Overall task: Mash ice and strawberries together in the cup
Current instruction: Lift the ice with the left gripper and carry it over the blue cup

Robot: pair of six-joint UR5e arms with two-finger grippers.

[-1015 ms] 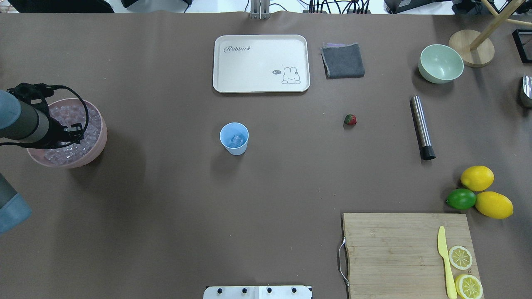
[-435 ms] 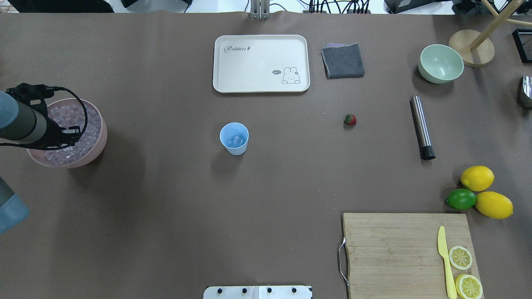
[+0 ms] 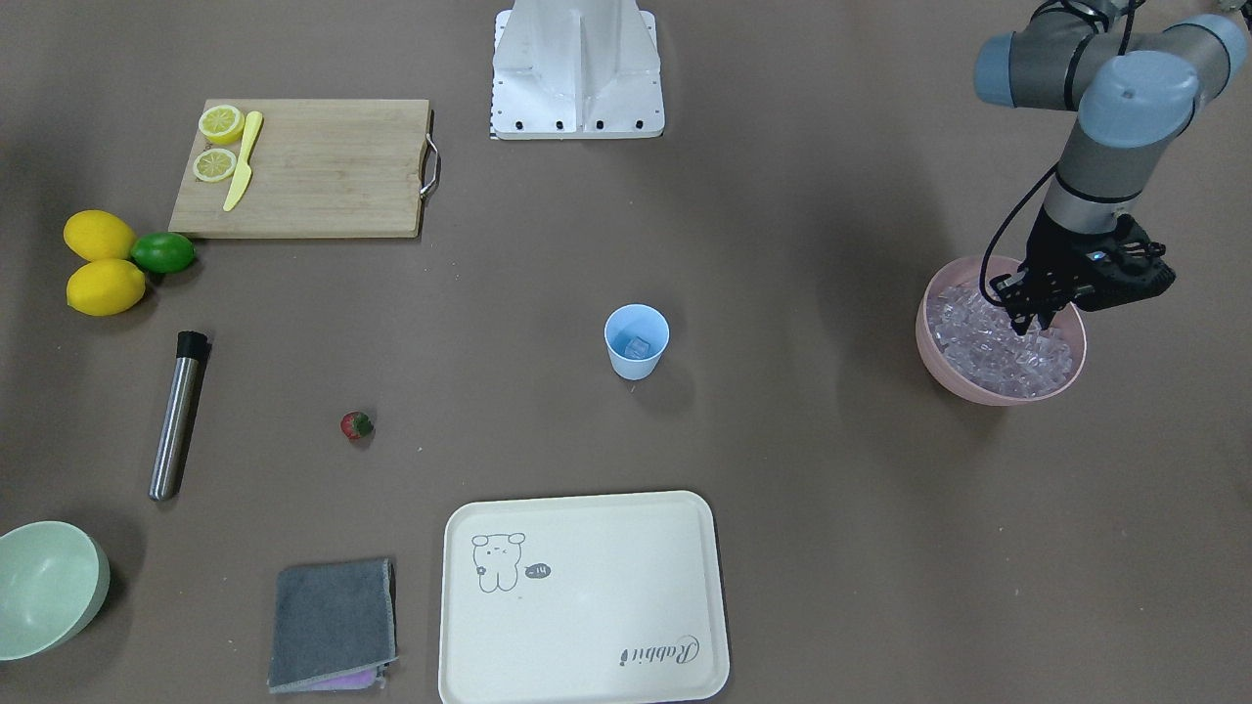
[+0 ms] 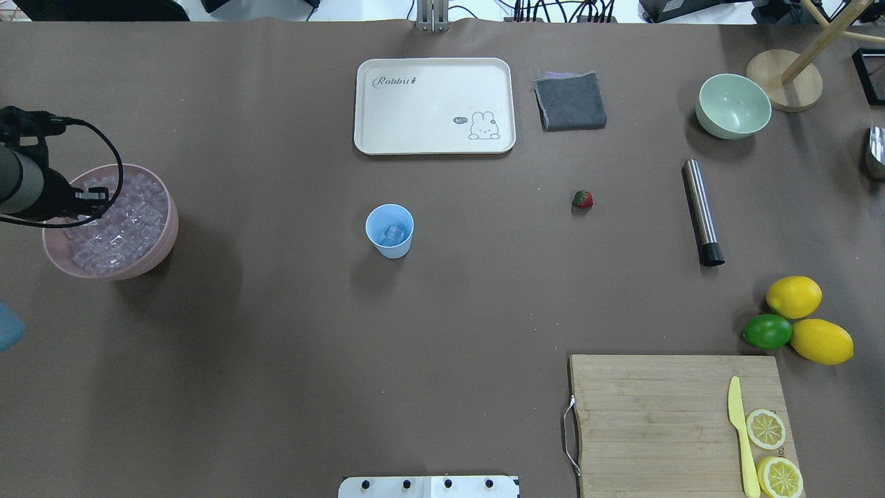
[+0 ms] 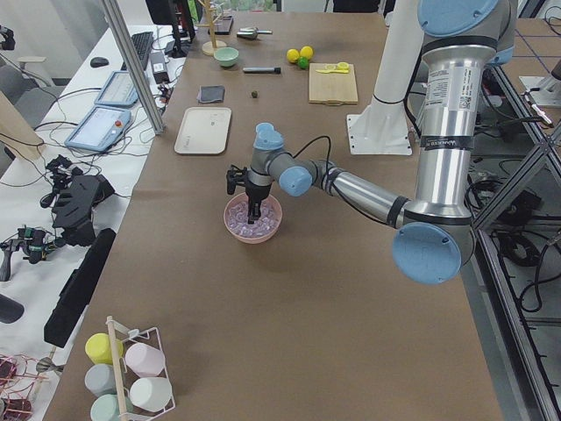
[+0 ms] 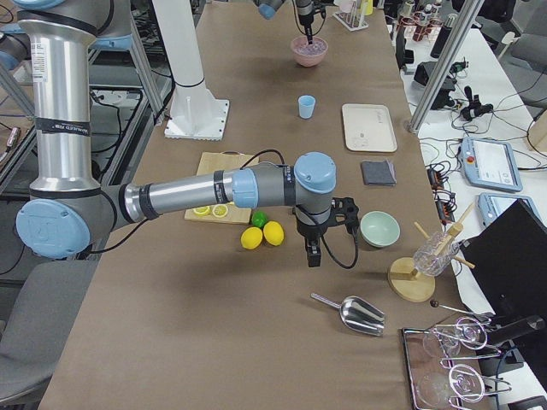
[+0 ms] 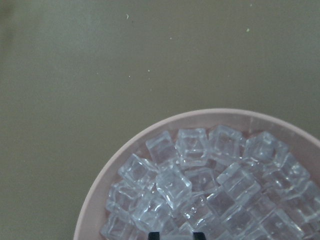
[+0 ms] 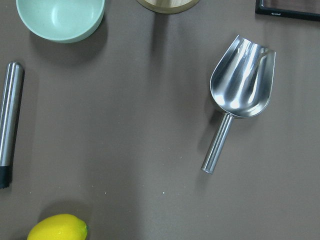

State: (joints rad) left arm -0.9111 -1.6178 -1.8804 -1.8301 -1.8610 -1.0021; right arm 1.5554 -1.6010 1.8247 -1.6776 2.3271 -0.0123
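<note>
My left gripper is to let go of its ice cube above the light-blue cup (image 3: 643,341), and I should let it drop in with the cube lying there.
The light-blue cup (image 4: 389,232) stands mid-table with one ice cube (image 4: 394,234) inside. A small red strawberry (image 4: 583,200) lies on the table to its right. My left gripper (image 3: 1025,321) hangs just above the pink bowl (image 4: 169,228), which is heaped with ice (image 3: 988,347). In the left wrist view its two dark fingertips (image 7: 154,235) show at the bottom edge, a narrow gap apart, with a cube gripped between them. My right gripper (image 6: 312,256) shows only in the exterior right view, high over the table beside the lemons; I cannot tell its state.
A steel muddler (image 4: 702,211) lies right of the strawberry. A cream tray (image 4: 434,104), grey cloth (image 4: 570,101) and pale-green bowl (image 4: 733,106) line the far side. Lemons and a lime (image 4: 767,331) sit by the cutting board (image 4: 657,415). A metal scoop (image 8: 242,80) lies beyond.
The left arm has risen out of the ice bowl and drifted towards the overhead view's left edge, uncovering more of the ice. Cup and strawberry have not moved.
</note>
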